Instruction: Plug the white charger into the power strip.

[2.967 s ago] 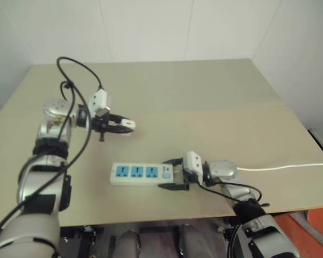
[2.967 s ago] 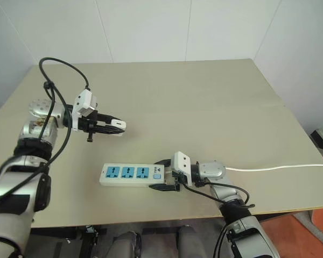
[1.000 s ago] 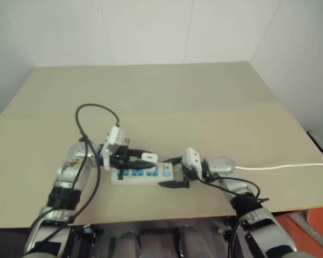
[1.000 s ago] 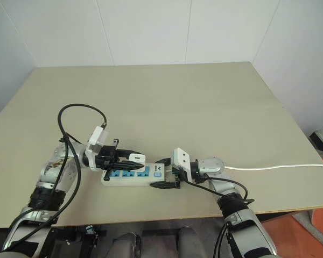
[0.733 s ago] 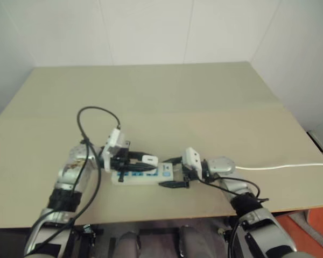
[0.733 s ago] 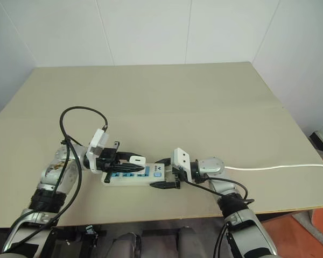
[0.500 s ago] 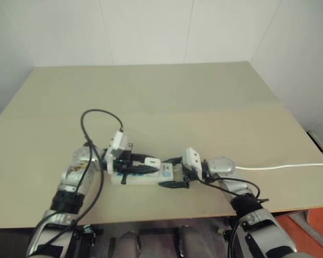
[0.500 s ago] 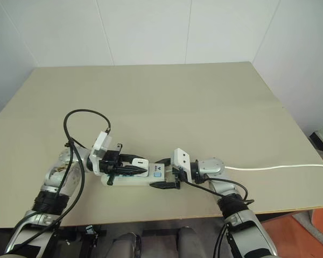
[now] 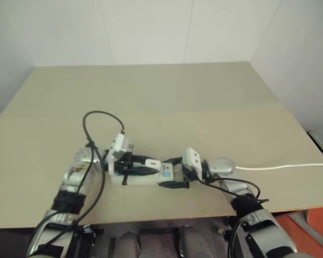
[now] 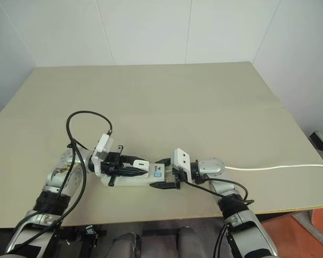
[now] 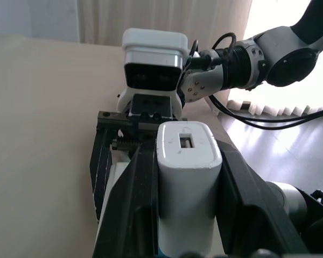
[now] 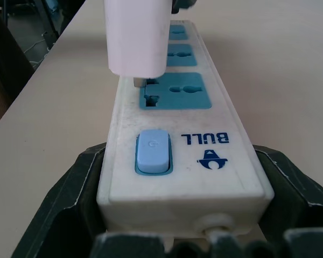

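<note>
Next, I let go of the white charger with my left gripper in the power strip's blue socket (image 9: 151, 170) (image 11: 185, 250) nearest my right gripper. The charger is now upright over that socket.
The power strip (image 12: 204, 145) lies on the tan table, its blue switch (image 12: 152, 151) facing my right wrist camera. My right gripper (image 10: 160, 173) is shut on the strip's switch end, one black finger (image 12: 78, 188) on each side. My left gripper (image 10: 141, 166) reaches level over the strip from the left, shut on the white charger (image 11: 185, 183). The charger (image 12: 137, 37) stands upright over the blue socket (image 12: 175, 91) nearest the switch. Its prongs sit right at that socket's holes. The left fingers cover much of the other two sockets in the eye views.
The strip's thin white cord (image 10: 280, 167) runs right, off the table's right edge. A black cable loop (image 10: 89, 115) arches above my left wrist. The table's front edge (image 10: 151, 217) lies close in front of the strip, on my side; open tabletop (image 10: 177, 102) stretches to the back wall.
My left gripper carried the charger from above the table's back left down over the strip, then edged right and sank slightly toward the switch-end socket. The right gripper and strip stayed put.
</note>
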